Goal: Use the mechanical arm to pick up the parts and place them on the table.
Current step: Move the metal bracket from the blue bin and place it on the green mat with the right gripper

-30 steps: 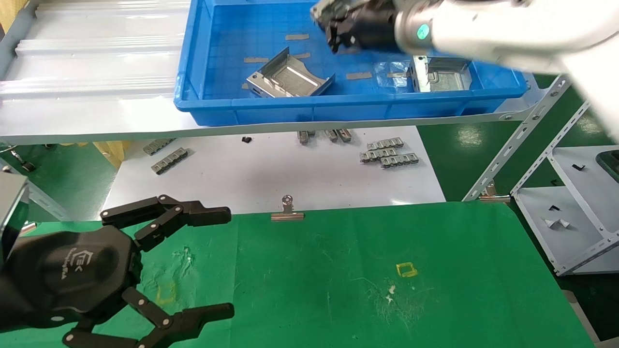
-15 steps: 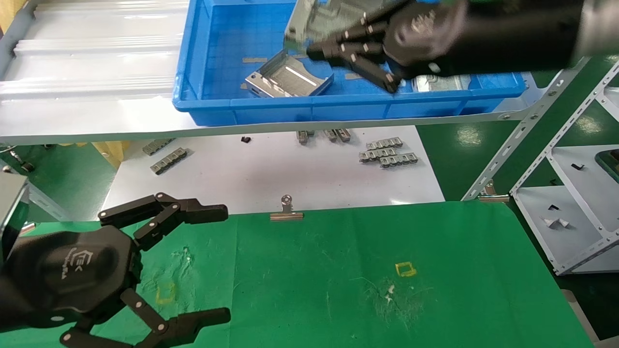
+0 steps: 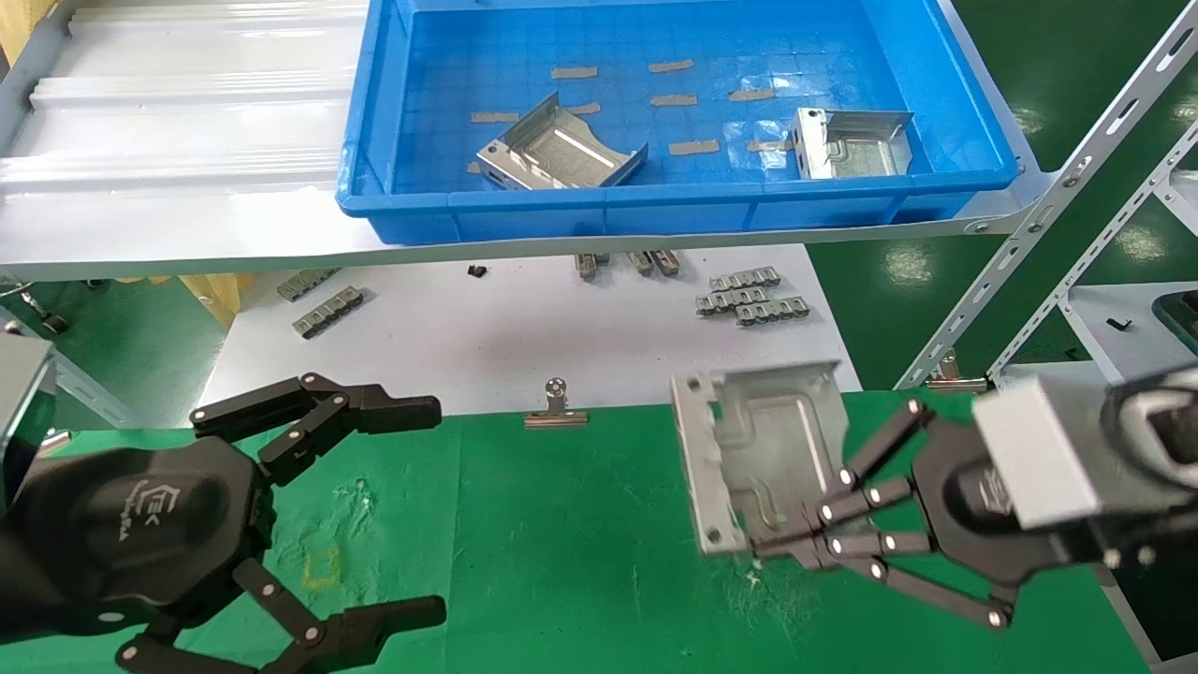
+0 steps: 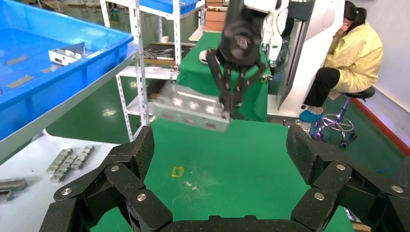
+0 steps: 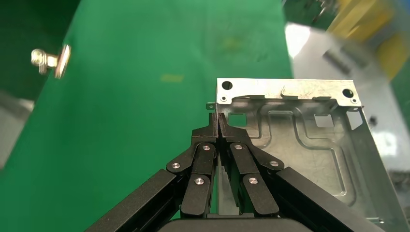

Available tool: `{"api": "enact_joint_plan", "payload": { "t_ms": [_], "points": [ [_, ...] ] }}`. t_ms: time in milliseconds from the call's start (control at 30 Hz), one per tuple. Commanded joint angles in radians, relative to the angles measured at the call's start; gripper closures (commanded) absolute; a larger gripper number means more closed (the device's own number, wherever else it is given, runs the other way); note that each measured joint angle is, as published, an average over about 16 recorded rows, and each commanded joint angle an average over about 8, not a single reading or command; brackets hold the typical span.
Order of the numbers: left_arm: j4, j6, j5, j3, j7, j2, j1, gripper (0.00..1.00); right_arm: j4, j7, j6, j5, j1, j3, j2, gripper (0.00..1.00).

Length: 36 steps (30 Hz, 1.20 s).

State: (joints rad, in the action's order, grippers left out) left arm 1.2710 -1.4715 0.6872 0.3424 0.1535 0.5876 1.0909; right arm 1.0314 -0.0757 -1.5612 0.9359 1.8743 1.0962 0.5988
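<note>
Next, I release the silvery sheet-metal part from my right gripper so that it rests on the green table (image 3: 798,494) just behind the pale scuff marks.
My right gripper (image 3: 763,545) is shut on the side flange of a silvery sheet-metal part (image 3: 763,449) and holds it above the green table (image 3: 580,562), near its back edge. The right wrist view shows the fingers (image 5: 212,133) pinched on that flange, the part (image 5: 300,140) to one side. The left wrist view shows the held part (image 4: 191,108) in the air. Two more parts (image 3: 562,150) (image 3: 856,142) lie in the blue bin (image 3: 599,211). My left gripper (image 3: 440,505) is open and empty over the table's left front.
Small grey ridged strips (image 3: 753,298) (image 3: 328,309) lie on the white sheet behind the table. A metal clip (image 3: 556,407) holds the cloth's back edge. A white rack (image 3: 1114,412) stands at the right. A yellow square outline (image 3: 321,566) marks the cloth on the left.
My right gripper lifted a part out of the blue bin and carried it toward me, down over the green table. The left gripper stayed put.
</note>
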Motion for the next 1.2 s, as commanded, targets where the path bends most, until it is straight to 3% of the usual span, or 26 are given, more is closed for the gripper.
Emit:
{"api": "enact_joint_plan", "payload": {
  "t_ms": [33, 233, 433, 933, 1200],
  "points": [
    [0.0, 0.0, 0.0, 0.0, 0.0, 0.0, 0.0, 0.0, 0.022, -0.022, 0.006, 0.006, -0.017, 0.028, -0.03, 1.0],
    [0.0, 0.0, 0.0, 0.0, 0.0, 0.0, 0.0, 0.0, -0.038, -0.136, 0.093, 0.063, -0.113, 0.06, -0.042, 1.0],
    [0.0, 0.0, 0.0, 0.0, 0.0, 0.0, 0.0, 0.0, -0.182, -0.221, 0.149, 0.127, -0.18, 0.097, 0.017, 1.0],
    [0.0, 0.0, 0.0, 0.001, 0.0, 0.0, 0.0, 0.0, -0.627, -0.549, 0.095, 0.18, -0.209, 0.13, 0.262, 1.0],
    [0.0, 0.0, 0.0, 0.001, 0.0, 0.0, 0.0, 0.0, -0.794, -0.651, 0.07, 0.175, -0.189, 0.125, 0.34, 1.0]
  ]
}}
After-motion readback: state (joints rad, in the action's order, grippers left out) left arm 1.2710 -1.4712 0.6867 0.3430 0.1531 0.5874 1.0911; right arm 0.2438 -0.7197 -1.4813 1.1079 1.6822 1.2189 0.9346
